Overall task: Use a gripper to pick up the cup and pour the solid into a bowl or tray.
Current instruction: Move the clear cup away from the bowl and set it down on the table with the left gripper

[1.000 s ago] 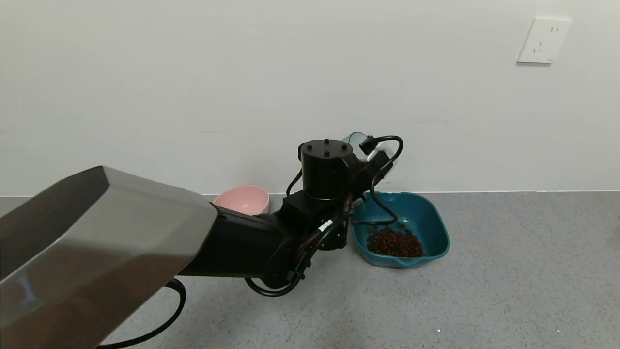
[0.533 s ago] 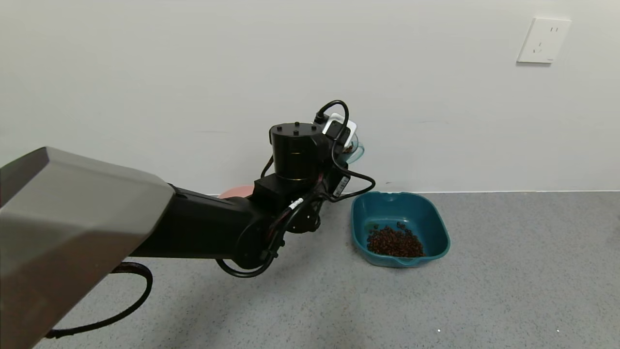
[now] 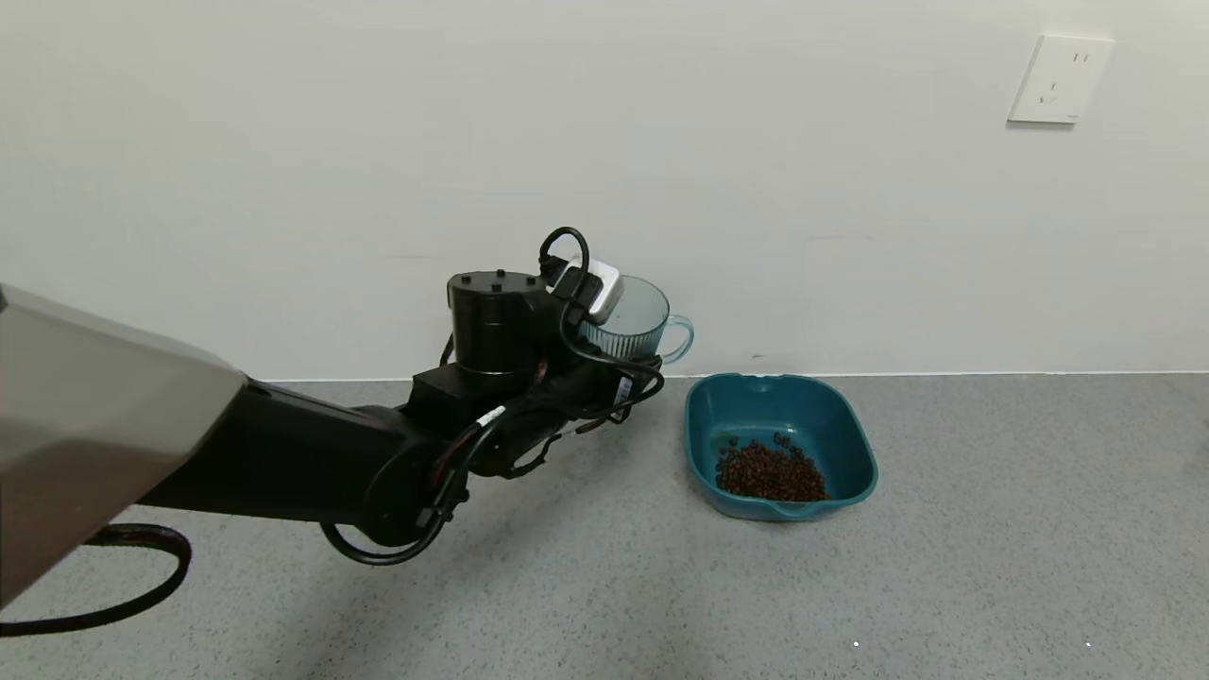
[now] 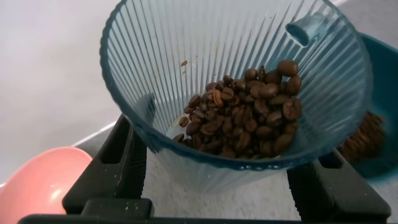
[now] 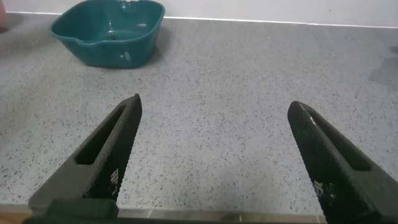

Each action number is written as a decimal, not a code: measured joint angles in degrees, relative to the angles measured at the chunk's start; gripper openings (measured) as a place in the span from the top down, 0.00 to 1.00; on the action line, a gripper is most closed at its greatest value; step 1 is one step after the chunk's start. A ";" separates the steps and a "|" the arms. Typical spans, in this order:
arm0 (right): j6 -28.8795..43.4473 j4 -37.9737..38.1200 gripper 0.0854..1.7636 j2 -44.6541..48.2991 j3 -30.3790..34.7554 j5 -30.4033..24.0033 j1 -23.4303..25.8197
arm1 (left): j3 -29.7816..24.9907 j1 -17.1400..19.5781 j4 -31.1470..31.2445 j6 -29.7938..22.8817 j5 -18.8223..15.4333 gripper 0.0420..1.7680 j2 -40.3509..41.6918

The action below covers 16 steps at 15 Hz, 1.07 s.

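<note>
The robot's left gripper will release the cup, still held upright above the table, on the open grey table [image 3: 552, 551] in front of the pink bowl.
My left gripper [image 3: 604, 364] is shut on the translucent blue-grey ribbed cup [image 3: 626, 323] and holds it roughly upright above the table, left of the dark teal tray [image 3: 841, 416]. The cup's loop handle points toward the tray. In the left wrist view the cup [image 4: 205, 56] sits between the black fingers [image 4: 115, 162] and holds a pile of brown beans [image 4: 249, 118]. More beans [image 3: 770, 472] lie in the tray. My right gripper [image 5: 214, 104] is open and empty, low over the grey table, with the tray [image 5: 109, 31] far ahead of it.
A round pink bowl [image 4: 37, 183] stands on the table beside the cup; the left arm hides it in the head view. A white wall with a socket [image 3: 1060, 79] runs right behind the tray. The table's front edge [image 5: 217, 214] lies under the right gripper.
My left arm has swung left and down, away from over the tray. The cup has turned from tipped over the tray back to roughly upright, with beans still in it.
</note>
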<state>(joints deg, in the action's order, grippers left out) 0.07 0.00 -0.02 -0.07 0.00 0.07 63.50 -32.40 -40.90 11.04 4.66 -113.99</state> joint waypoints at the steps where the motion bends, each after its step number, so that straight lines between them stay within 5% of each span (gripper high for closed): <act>1: 0.02 0.00 0.03 0.00 0.00 0.00 0.00 | -2.34 1.56 -0.05 -0.55 -4.47 0.28 1.23; 5: 0.00 0.00 0.03 0.00 0.00 0.00 0.00 | -10.97 8.27 -0.33 -2.34 -16.62 0.28 5.47; 11: 0.02 0.00 0.03 0.00 0.00 0.00 0.00 | -22.38 14.08 -10.23 -2.07 -25.02 0.28 6.52; 16: 0.04 0.00 0.03 0.00 0.00 0.00 0.00 | -29.83 14.96 -15.43 -1.93 -27.94 0.28 5.69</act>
<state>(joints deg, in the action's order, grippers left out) 0.11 0.00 -0.02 -0.07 0.00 0.07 33.67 -17.44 -56.33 9.12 -23.28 -108.30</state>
